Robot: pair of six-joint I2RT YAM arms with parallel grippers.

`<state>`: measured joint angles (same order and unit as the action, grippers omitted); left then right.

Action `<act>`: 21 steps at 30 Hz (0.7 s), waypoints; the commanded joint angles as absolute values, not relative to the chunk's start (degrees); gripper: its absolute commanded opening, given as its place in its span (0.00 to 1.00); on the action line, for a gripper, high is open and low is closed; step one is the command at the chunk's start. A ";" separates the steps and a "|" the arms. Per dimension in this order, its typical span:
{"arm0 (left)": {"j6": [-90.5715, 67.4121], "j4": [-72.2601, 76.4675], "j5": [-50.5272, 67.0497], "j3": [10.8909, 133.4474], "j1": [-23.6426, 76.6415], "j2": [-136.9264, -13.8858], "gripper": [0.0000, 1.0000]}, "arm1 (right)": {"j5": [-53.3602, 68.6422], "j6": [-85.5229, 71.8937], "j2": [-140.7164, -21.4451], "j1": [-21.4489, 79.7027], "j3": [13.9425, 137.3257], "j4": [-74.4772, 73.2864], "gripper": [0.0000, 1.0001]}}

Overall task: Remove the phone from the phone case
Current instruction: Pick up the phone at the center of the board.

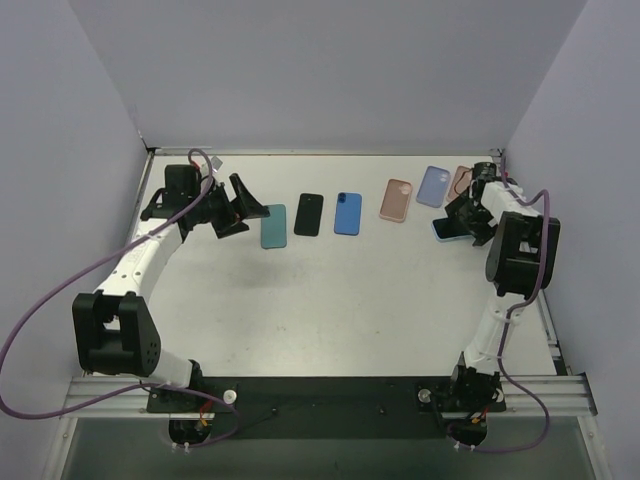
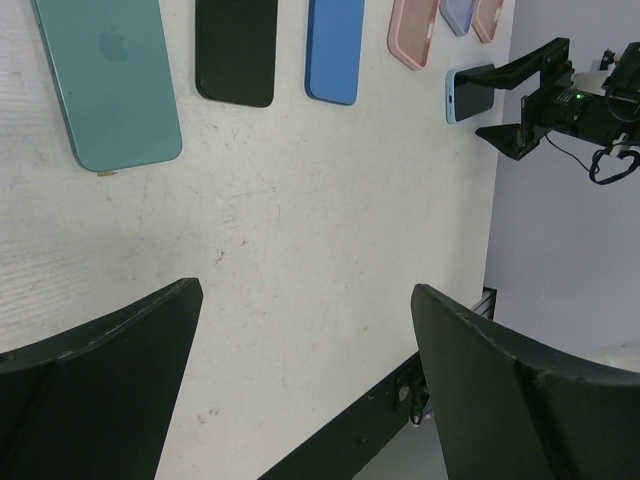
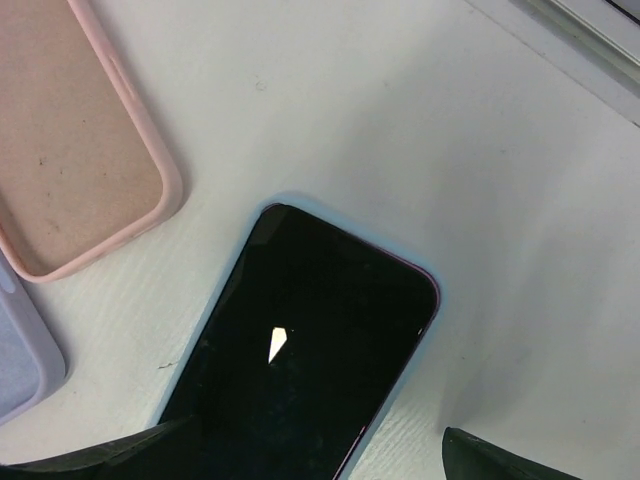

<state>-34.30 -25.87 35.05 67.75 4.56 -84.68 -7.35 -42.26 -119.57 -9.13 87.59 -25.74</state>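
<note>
The robot's left gripper needs to next grab the pale blue phone case's long side (image 1: 443, 219) (image 2: 468, 70), because the right gripper needs to bring the phone over.
The phone (image 3: 300, 360) lies screen-up on the table, dark glass inside a pale blue phone case (image 3: 433, 278). My right gripper (image 3: 310, 445) hovers open over its near end, one finger on each side; the right finger stands apart from the case edge. From above, the cased phone (image 1: 441, 230) shows at the back right, partly under the right gripper (image 1: 465, 215). In the left wrist view the same phone (image 2: 470, 92) lies beside the right arm. My left gripper (image 1: 245, 208) is open and empty at the back left, above bare table (image 2: 305, 292).
A row lies along the back: a teal phone (image 1: 274, 226), a black phone (image 1: 309, 214), a blue phone (image 1: 347, 213), a pink case (image 1: 397, 199), a lavender case (image 1: 433, 186) and another pink case (image 1: 460, 182). The table's right edge (image 1: 545, 300) runs close to the right arm.
</note>
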 commanded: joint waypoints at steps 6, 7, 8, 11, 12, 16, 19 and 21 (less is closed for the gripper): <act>-35.59 -21.71 37.70 66.97 4.92 -81.91 0.97 | -9.50 -40.95 -115.31 -10.37 79.63 -32.00 0.97; -35.94 -21.36 37.88 67.06 4.92 -82.09 0.97 | -7.67 -41.13 -115.14 -10.37 79.72 -31.12 0.97; -36.03 -21.10 38.14 67.15 5.01 -82.26 0.98 | -7.04 -41.65 -114.35 -10.37 79.80 -30.50 0.97; -36.04 -21.36 38.06 67.85 5.10 -82.53 0.97 | -6.42 -44.99 -112.59 -9.58 79.80 -27.60 0.97; -36.04 -21.44 37.97 67.85 5.01 -82.36 0.98 | -6.50 -46.57 -112.67 -9.49 80.85 -27.16 0.97; -35.86 -21.71 37.88 68.11 5.10 -82.27 0.97 | -7.56 -51.41 -114.52 -8.70 84.98 -27.42 0.96; -35.77 -21.88 37.71 68.29 5.10 -82.35 0.98 | -9.58 -54.92 -116.27 -7.91 87.44 -28.56 0.96; -35.60 -22.06 37.79 68.55 5.10 -82.62 0.97 | -11.24 -56.33 -116.98 -7.21 88.15 -29.18 0.96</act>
<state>-35.73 -23.68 36.77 66.96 4.89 -83.79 -7.16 -50.72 -115.39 -8.51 84.60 -25.89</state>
